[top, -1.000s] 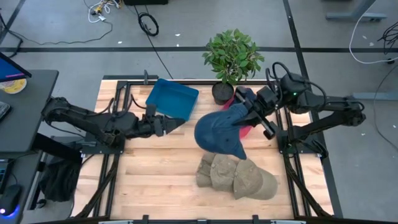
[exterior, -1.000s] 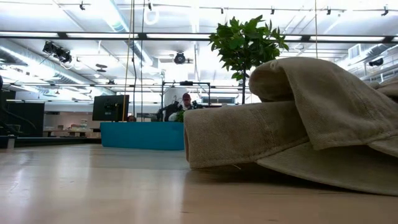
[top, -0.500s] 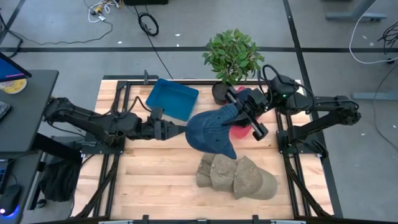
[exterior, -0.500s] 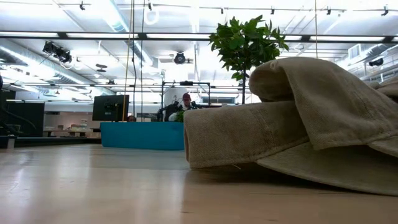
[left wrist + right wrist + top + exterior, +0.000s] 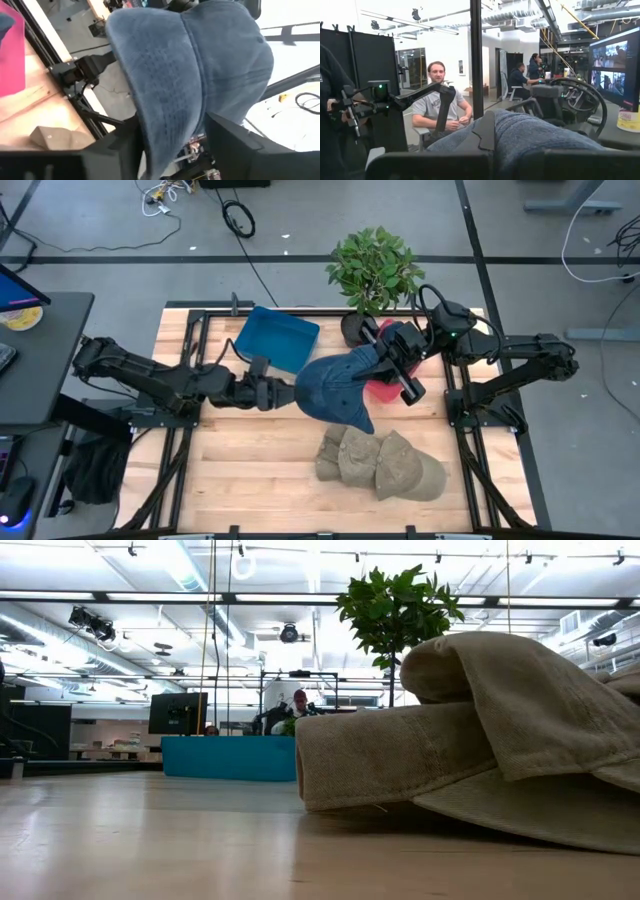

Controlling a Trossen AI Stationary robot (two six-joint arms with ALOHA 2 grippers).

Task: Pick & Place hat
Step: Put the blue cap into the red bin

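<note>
My right gripper will retake the blue hat's side (image 5: 354, 368) while my left gripper steadies the hat, because my right gripper's finger lies over the hat's bulging fabric.
A blue hat (image 5: 332, 387) hangs in the air over the table's middle, in front of the blue bin (image 5: 277, 338). My right gripper (image 5: 378, 362) comes from the table's right and is shut on the hat's right side. My left gripper (image 5: 292, 392) is open at the hat's left edge. In the left wrist view the blue hat (image 5: 190, 75) reaches down between the two fingers (image 5: 227, 137); I cannot tell if they touch it. Tan hats (image 5: 380, 465) lie in a heap on the near part of the table and fill the right part of the low view (image 5: 470, 730). My right gripper pinches the blue hat's fabric at its right side (image 5: 366, 366) between the two fingers, coming level from the table's right. In the right wrist view the blue fabric (image 5: 530, 137) bulges up between the fingers. The hat is lifted clear and hangs toward the left.
A red bin (image 5: 385, 389) lies under the right gripper. A potted plant (image 5: 375, 270) stands at the far edge beside the bin. Bare wood lies at the near left (image 5: 250, 470). People sit in the room beyond the table (image 5: 437, 100).
My right gripper has carried the blue hat a little toward the table's left, still shut on it. My left gripper has moved right toward the hat until its fingers stand at the hat's left edge.
</note>
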